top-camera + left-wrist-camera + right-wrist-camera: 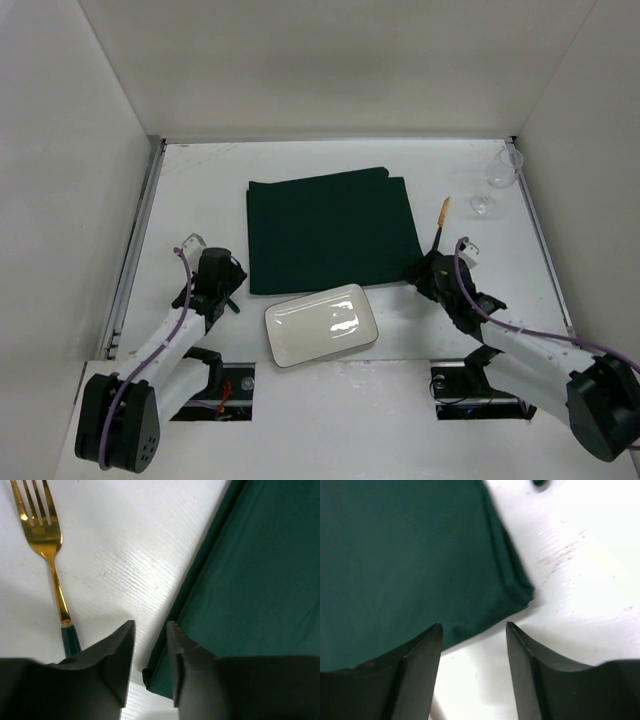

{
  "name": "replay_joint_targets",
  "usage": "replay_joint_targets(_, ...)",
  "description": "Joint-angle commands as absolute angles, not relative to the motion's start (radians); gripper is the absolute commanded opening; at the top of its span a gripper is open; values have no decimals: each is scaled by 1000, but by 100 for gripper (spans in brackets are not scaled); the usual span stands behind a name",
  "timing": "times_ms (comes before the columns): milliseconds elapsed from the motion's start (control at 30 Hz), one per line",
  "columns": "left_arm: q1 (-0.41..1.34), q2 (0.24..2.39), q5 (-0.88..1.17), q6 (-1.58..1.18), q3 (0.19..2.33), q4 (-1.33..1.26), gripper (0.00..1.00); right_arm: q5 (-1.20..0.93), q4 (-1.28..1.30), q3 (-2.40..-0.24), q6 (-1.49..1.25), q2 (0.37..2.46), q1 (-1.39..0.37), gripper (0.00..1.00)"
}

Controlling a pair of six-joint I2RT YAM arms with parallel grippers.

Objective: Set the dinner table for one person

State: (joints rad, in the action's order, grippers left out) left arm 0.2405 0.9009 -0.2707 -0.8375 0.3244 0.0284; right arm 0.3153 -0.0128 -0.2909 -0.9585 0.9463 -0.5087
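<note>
The mat's near edge runs at a slant behind the plate, so I need to pinch the mat's corner (254, 291) by the fork with my left gripper and straighten it before the plate goes on.
The white dinner table (200, 190) holds a dark green cloth mat (330, 230) at its middle and a white rectangular plate (320, 325) just in front of it. My left gripper (228, 285) hovers at the mat's near left corner (160, 672); its jaws (151, 624) stand a narrow gap apart and hold nothing. A gold fork (45, 545) with a green handle lies on the table left of the mat. My right gripper (425, 275) is open (474, 626) and empty over the mat's near right corner (520, 592).
A utensil with a gold tip (444, 210) and dark handle lies right of the mat. One clear glass stands at the far right. Metal side rails (140, 230) and white walls bound the table.
</note>
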Motion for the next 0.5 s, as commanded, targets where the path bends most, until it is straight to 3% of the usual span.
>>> replay_joint_targets(0,261,903,-278,-810,362,64,33,354,50,-298,-925,833,-551,63)
replay_joint_targets(100,289,954,-268,-804,374,51,39,367,118,-305,-894,709,-594,68)
replay_joint_targets(233,346,1040,-264,-796,405,37,39,364,179,-305,-908,594,-617,69)
replay_joint_targets(467,351,1130,-272,-801,413,-15,19,308,170,-330,-878,659,-683,62)
